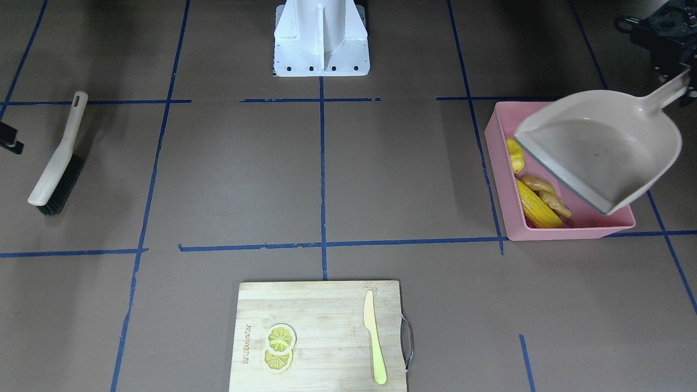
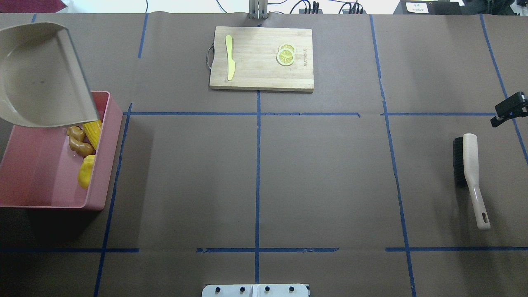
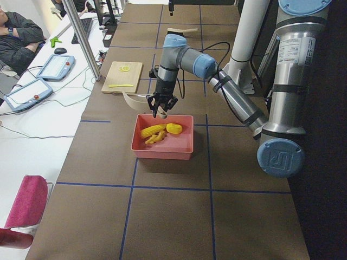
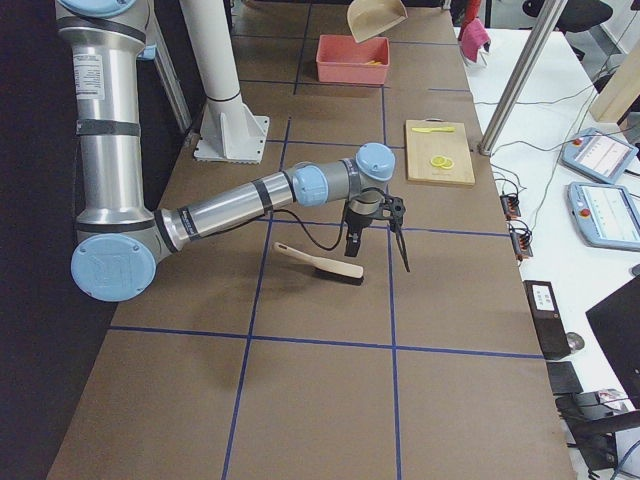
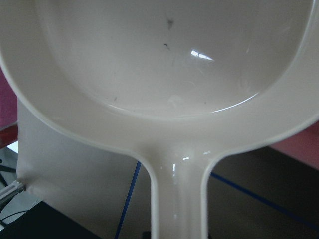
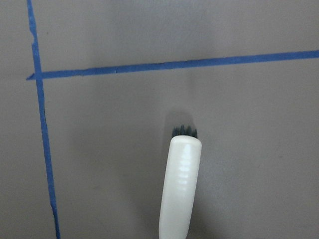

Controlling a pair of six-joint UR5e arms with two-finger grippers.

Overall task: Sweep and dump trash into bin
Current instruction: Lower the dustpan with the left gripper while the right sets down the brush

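Next, I set the beige dustpan with my left gripper on the table [image 1: 390, 171] between the middle blue line and the pink bin.
The pink bin [image 1: 566, 232] stands at the robot's left side of the table, also in the overhead view [image 2: 101, 173]. Inside it lie the corn cob [image 1: 538, 208], the ginger root [image 1: 547, 190] and the potato-like lump [image 1: 515, 155]. My left gripper [image 1: 680, 73] is shut on the handle of the beige dustpan [image 1: 604, 147]. It holds the dustpan tilted, mouth down, above the bin, and the pan is empty [image 5: 169, 55]. My right gripper [image 2: 505, 111] is open and empty, raised beside the brush [image 2: 470, 173].
The brush [image 1: 57, 163] lies flat on the table at the robot's right. A wooden cutting board [image 1: 321, 337] at the far edge carries two lemon slices [image 1: 279, 345] and a pale yellow-green knife [image 1: 374, 337]. The robot's white base [image 1: 321, 38] stands mid-table.
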